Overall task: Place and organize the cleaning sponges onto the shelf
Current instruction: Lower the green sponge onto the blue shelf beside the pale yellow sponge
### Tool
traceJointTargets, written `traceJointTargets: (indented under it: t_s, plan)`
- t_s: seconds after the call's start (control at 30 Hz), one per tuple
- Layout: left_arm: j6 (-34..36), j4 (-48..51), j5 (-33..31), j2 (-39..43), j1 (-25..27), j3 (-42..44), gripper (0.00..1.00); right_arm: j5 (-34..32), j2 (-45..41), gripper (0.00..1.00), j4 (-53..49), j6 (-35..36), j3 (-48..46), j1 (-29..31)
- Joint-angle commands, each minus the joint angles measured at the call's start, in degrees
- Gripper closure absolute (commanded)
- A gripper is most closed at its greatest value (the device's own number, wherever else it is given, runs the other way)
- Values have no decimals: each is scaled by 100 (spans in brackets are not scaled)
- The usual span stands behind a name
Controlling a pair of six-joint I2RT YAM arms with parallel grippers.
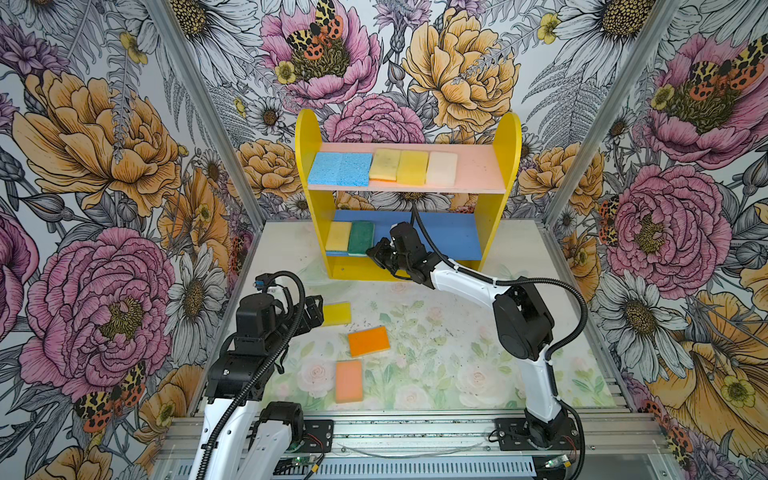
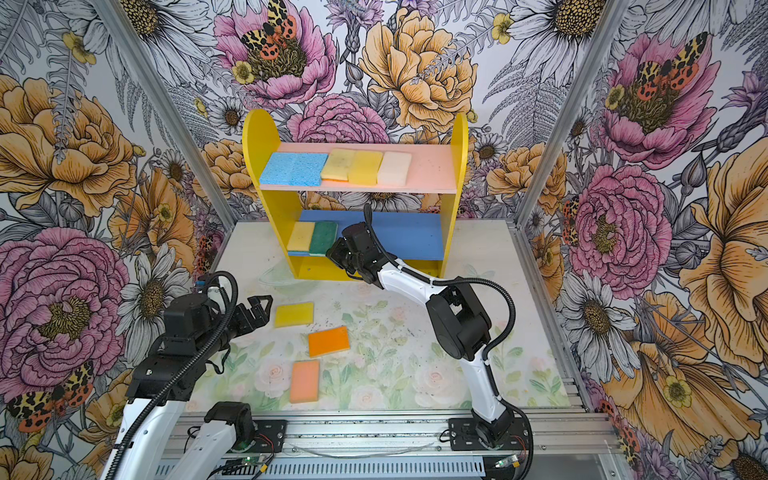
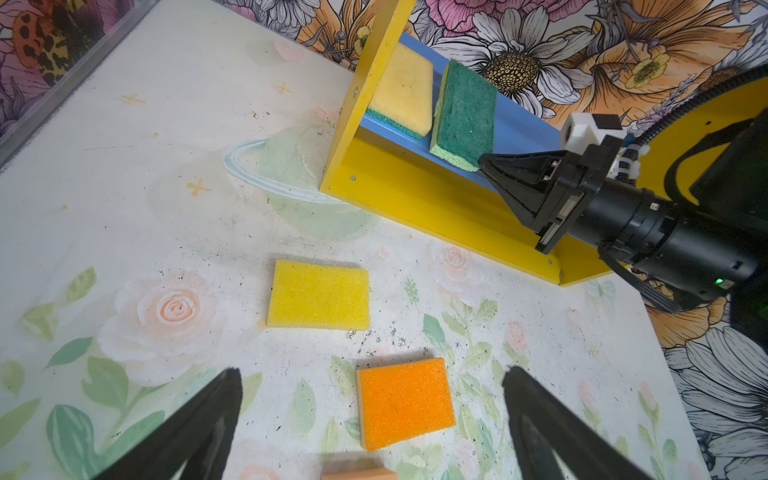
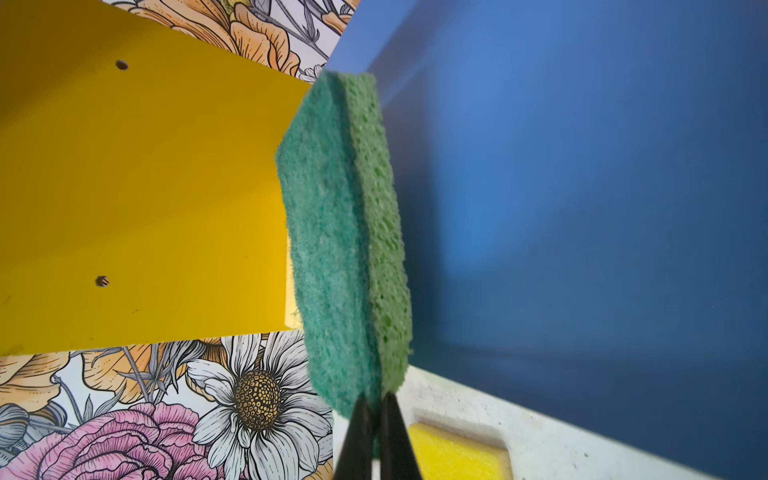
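Note:
I will let go of the dark green sponge with my right gripper on the blue lower board, flat beside the yellow sponge [image 1: 361,237] [image 4: 370,235] there.
The shelf [image 1: 307,137] stands at the back of the table. Its pink upper board [image 1: 478,166] carries two light blue sponges [image 1: 340,168], two yellow ones [image 1: 399,166] and a cream one [image 1: 441,168]. On the blue lower board [image 1: 449,237] lies a yellow sponge [image 1: 338,236]. Beside it is the dark green sponge [image 1: 360,237] [image 4: 332,232], tilted, with my right gripper [image 1: 372,251] [image 4: 374,401] shut on its near edge. A yellow [image 1: 336,313], an orange [image 3: 405,403] and a peach sponge [image 1: 349,381] lie on the table. My left gripper [image 1: 316,309] [image 3: 372,374] hangs open above them, holding nothing.
Floral walls and metal posts [image 1: 208,124] close in the table on three sides. The right part of the blue lower board and the right end of the pink board are bare. A metal rail [image 1: 415,432] with the arm bases runs along the front edge.

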State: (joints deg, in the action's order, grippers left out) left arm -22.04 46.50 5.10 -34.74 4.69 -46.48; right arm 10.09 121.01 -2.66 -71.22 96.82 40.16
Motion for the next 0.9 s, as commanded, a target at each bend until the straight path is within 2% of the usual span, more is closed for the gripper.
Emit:
traceJointTargets:
  t_s: [0.0, 0.7, 0.87]
  plan:
    - [121, -80, -28, -2, -66, 18, 1, -210, 85, 100, 160, -84, 160, 27]
    - [107, -80, -6, 4, -50, 19, 1, -195, 440, 97, 107, -121, 442, -50]
    - [106, -80, -12, 10, -48, 19, 1, -176, 467, 90, 147, -138, 443, -56]
